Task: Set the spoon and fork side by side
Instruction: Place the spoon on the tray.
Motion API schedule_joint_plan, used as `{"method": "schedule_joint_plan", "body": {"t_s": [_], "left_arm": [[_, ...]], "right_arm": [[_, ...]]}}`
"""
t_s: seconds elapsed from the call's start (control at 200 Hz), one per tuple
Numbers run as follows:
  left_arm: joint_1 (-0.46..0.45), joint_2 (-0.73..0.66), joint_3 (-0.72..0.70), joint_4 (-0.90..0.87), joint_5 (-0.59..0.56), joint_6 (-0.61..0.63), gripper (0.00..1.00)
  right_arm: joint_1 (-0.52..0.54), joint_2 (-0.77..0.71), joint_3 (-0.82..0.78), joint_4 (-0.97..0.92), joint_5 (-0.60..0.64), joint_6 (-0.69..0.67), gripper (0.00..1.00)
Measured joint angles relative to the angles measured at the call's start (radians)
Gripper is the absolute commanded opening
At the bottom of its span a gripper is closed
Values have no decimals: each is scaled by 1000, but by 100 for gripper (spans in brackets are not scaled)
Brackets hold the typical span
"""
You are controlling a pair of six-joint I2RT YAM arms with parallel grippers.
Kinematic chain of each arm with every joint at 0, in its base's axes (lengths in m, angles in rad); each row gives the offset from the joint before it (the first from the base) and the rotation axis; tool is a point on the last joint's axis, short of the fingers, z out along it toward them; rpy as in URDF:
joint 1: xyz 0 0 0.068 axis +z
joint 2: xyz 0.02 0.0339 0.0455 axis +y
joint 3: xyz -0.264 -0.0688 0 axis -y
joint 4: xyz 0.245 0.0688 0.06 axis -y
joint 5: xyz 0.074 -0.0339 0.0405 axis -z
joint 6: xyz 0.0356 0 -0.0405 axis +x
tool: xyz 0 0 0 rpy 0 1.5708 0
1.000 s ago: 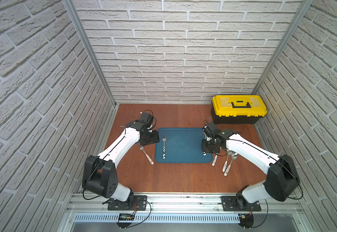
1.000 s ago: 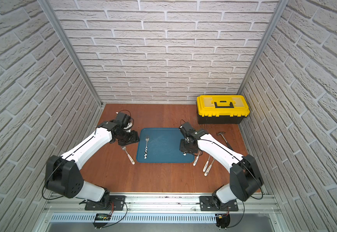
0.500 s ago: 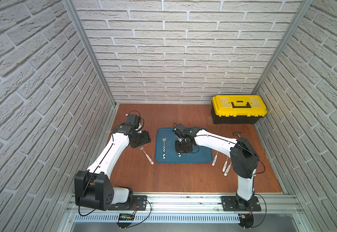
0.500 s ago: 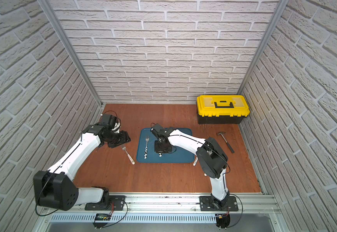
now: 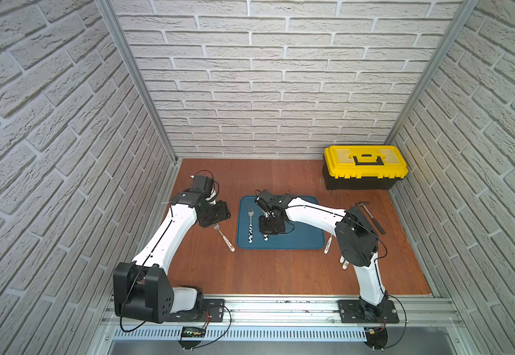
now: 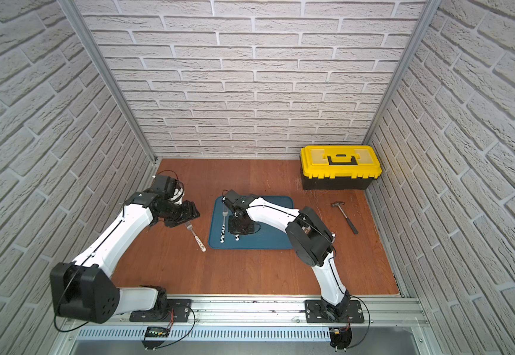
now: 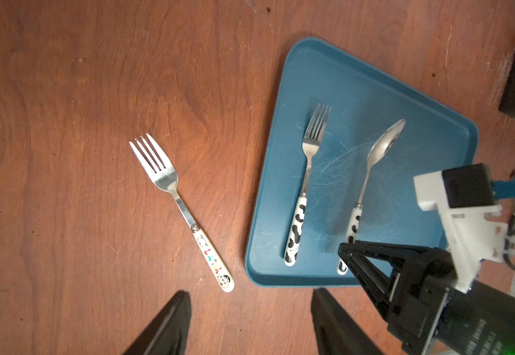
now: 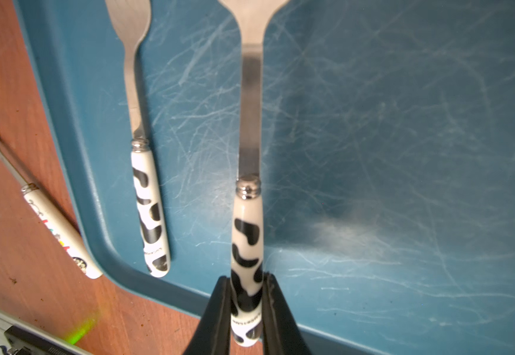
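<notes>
My left gripper will next move to the second fork on the table beside the blue tray and close near its cartoon handle's end (image 5: 230, 246) (image 7: 220, 274).
A fork (image 7: 306, 184) with a black-and-white cow-pattern handle lies on the left part of the blue tray (image 7: 357, 80). Just to its right, roughly parallel to it and a small gap away, is the matching spoon (image 8: 248, 215). My right gripper (image 8: 247, 278) is shut on the end of the spoon's handle. Whether the spoon bowl rests on the tray I cannot tell. In both top views the right gripper (image 5: 268, 229) covers most of the spoon. My left gripper (image 7: 251, 293) hangs open over bare table left of the tray, holding nothing.
A second fork (image 5: 224, 236) with a cartoon handle lies on the table between the left gripper and the tray (image 5: 305, 227). More cutlery (image 5: 328, 244) lies right of the tray. A hammer (image 5: 371, 216) and a yellow toolbox (image 5: 365, 167) sit at the back right.
My right arm has swung from the tray's right edge to its left part, bringing the spoon beside the fork. My left arm has drawn back to the left, off the tray.
</notes>
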Motion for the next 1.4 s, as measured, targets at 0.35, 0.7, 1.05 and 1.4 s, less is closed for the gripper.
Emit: {"method": "schedule_joint_plan", "body": {"t_s": [0.35, 0.7, 1.05, 1.4], "left_arm": [[0, 0, 0, 0, 10, 4, 67], [0, 0, -1, 1, 14, 6, 68], [0, -6, -2, 1, 16, 6, 68], [1, -8, -4, 2, 17, 6, 68]], "right_arm": [[37, 63, 55, -1, -5, 35, 16], [45, 63, 66, -3, 11, 76, 20], [45, 105, 89, -11, 35, 93, 20], [47, 109, 101, -16, 37, 98, 22]]}}
